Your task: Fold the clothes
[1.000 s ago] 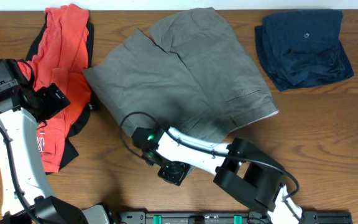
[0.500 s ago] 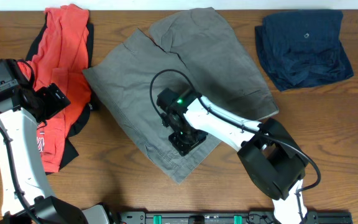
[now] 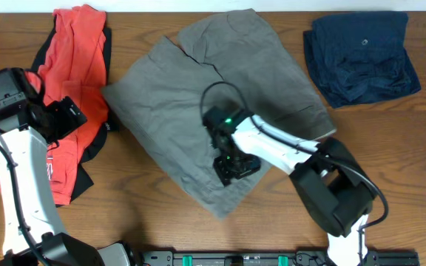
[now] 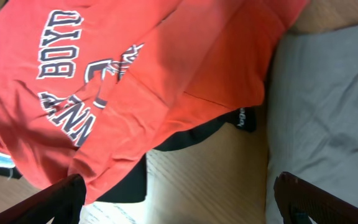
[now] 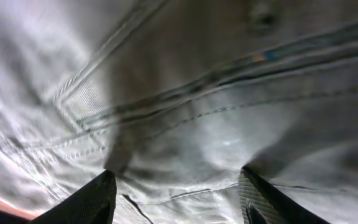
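The grey-khaki shorts are next: my left gripper will go to them and close on their corner (image 3: 105,91) (image 4: 284,40) nearest the orange-red T-shirt.
The grey-khaki shorts (image 3: 168,118) lie partly folded in the middle of the table. My right gripper (image 3: 235,168) sits low on their near part, open. In the right wrist view its fingers (image 5: 86,202) stand apart on creased, seamed cloth (image 5: 216,137), gripper (image 5: 176,200) gripping nothing. My left gripper (image 3: 71,118) hovers open at the left, over the edge of the orange-red T-shirt (image 3: 72,59). The left wrist view shows that gripper (image 4: 179,205) above bare wood, with the lettered T-shirt (image 4: 135,74), a black garment (image 4: 185,137) under it and the shorts (image 4: 328,106) to the right.
A dark navy garment (image 3: 361,55) lies bunched at the back right. The black garment (image 3: 87,181) pokes out beneath the T-shirt at the left. Bare wooden table (image 3: 390,148) shows at the right and along the front edge.
My right gripper moved from the shorts' near corner further back over them, dragging cloth with it, then opened its jaws and let the fabric go. The left arm barely shifted.
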You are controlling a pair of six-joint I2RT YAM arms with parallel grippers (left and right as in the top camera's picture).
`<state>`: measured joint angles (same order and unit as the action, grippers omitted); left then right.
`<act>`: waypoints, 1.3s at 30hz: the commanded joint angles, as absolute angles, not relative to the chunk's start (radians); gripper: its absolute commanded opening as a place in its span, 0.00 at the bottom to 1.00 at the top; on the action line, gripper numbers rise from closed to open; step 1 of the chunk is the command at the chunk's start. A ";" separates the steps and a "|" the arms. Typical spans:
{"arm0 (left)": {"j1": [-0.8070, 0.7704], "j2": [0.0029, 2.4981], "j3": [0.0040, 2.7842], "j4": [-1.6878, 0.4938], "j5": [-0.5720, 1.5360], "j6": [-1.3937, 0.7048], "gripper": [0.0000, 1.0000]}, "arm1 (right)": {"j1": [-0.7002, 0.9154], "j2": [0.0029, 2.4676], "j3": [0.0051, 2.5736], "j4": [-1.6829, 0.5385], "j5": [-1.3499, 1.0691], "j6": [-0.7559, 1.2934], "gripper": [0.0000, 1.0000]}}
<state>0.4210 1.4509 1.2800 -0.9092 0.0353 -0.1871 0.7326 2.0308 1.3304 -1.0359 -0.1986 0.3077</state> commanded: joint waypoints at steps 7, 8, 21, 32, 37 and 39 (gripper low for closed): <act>0.378 1.476 1.280 -0.904 0.045 -0.199 0.98 | 0.553 2.062 1.179 -1.053 -0.097 0.465 0.64; 0.374 1.480 1.280 -0.904 0.045 -0.196 0.98 | 0.530 2.062 1.175 -1.068 -0.084 0.476 0.64; 0.261 1.572 1.260 -0.904 0.046 -0.131 0.98 | 0.195 1.961 1.174 -1.076 -0.068 0.473 0.64; 0.083 1.746 1.260 -0.900 0.152 0.013 0.98 | 0.034 1.649 1.184 -1.010 -0.215 0.293 0.70; 0.019 1.753 1.260 -0.915 0.157 0.079 0.98 | 0.053 1.489 1.196 -1.009 -0.214 0.289 0.74; 0.010 1.754 1.258 -0.938 0.157 0.078 0.98 | 0.054 1.444 1.197 -1.010 -0.215 0.282 0.75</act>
<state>0.0208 1.7561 1.2663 -0.9146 0.1398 0.0296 0.0437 1.5013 1.1812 -1.0092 -0.1982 0.3157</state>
